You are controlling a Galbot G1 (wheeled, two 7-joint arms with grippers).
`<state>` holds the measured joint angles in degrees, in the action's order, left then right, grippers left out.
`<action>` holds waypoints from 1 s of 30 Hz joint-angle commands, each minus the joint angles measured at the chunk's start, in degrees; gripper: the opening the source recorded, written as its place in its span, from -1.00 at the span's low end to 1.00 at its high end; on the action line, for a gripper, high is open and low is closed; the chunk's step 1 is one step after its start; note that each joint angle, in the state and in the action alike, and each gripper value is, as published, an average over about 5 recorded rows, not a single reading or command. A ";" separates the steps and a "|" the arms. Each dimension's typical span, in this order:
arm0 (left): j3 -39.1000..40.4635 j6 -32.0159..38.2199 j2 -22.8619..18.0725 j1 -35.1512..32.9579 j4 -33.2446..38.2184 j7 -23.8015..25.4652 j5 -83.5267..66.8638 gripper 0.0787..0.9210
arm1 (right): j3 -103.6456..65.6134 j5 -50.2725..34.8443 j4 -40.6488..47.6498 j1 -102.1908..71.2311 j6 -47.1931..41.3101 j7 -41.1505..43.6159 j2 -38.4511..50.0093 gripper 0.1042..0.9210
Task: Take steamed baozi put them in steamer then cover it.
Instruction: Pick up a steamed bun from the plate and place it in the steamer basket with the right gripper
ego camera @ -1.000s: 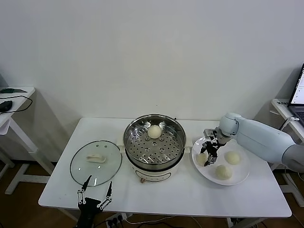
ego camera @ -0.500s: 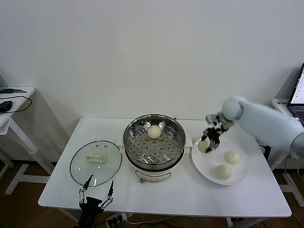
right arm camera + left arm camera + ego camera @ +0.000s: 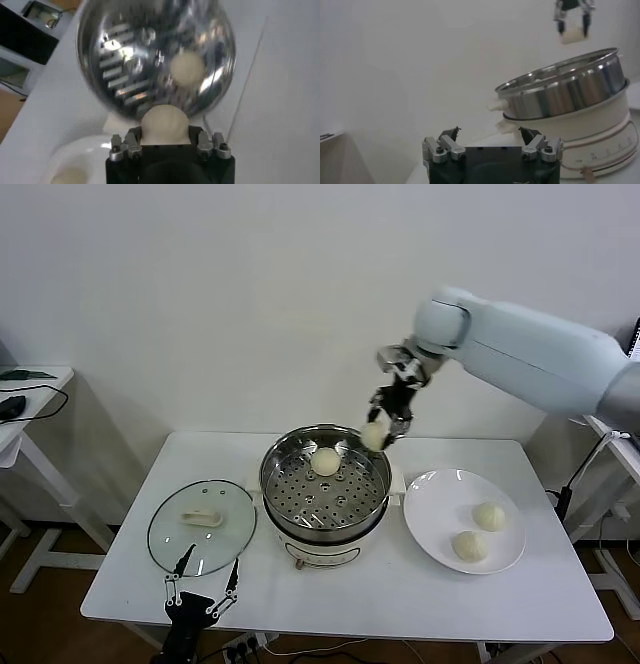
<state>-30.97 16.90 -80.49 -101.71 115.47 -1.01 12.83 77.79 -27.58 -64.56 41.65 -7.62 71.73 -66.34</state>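
Observation:
The baozi, now in the air above the steamer's rim, will be set down by my right gripper on the steamer's bottom beside the other baozi [image 3: 291,487], toward the glass cover.
My right gripper [image 3: 380,427] is shut on a cream-white baozi [image 3: 374,436] and holds it in the air above the steamer's far right rim; the bun shows between the jaws in the right wrist view [image 3: 165,123]. The shiny steamer [image 3: 325,482] stands mid-table with one baozi [image 3: 325,461] on its perforated floor, also seen in the right wrist view [image 3: 187,70]. Two more baozi [image 3: 489,515] [image 3: 470,545] lie on the white plate [image 3: 432,493]. The glass cover [image 3: 202,526] lies flat to the steamer's left. My left gripper [image 3: 200,584] is open and empty at the table's front edge below the cover.
The white table [image 3: 350,599] ends close in front of the cover and steamer. A side table [image 3: 30,374] with a black object stands at far left. A white wall is behind. In the left wrist view the steamer [image 3: 570,95] rises close ahead.
My right gripper lifted a baozi off the plate and carried it up and left, over the steamer's far right rim. The plate now holds two buns. The left arm stayed put.

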 commanded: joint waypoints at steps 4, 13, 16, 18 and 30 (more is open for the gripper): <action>0.19 0.18 -0.12 0.22 -0.15 -0.14 -0.01 0.77 | 8.36 -6.29 -0.28 0.05 -5.11 -8.47 -13.94 0.27; 0.19 0.29 -0.33 0.74 -0.76 -0.17 0.09 0.77 | 9.48 -6.17 2.12 -3.66 -6.83 -10.75 -18.16 0.26; 0.10 0.46 -0.26 0.75 -0.81 -0.12 0.11 0.77 | 9.65 -6.19 3.26 -4.47 -7.13 -10.99 -19.23 0.26; 0.02 0.59 -0.21 0.76 -0.88 -0.09 0.14 0.77 | 9.85 -6.13 4.01 -4.91 -7.22 -11.09 -19.77 0.25; 0.01 1.13 -0.28 0.75 -1.02 0.01 0.76 0.77 | 9.89 -6.07 5.89 -7.02 -7.49 -13.08 -20.11 0.27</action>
<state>-30.96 17.96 -80.78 -100.98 114.44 -1.06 13.35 87.15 -33.24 -59.65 35.68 -14.73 60.19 -84.72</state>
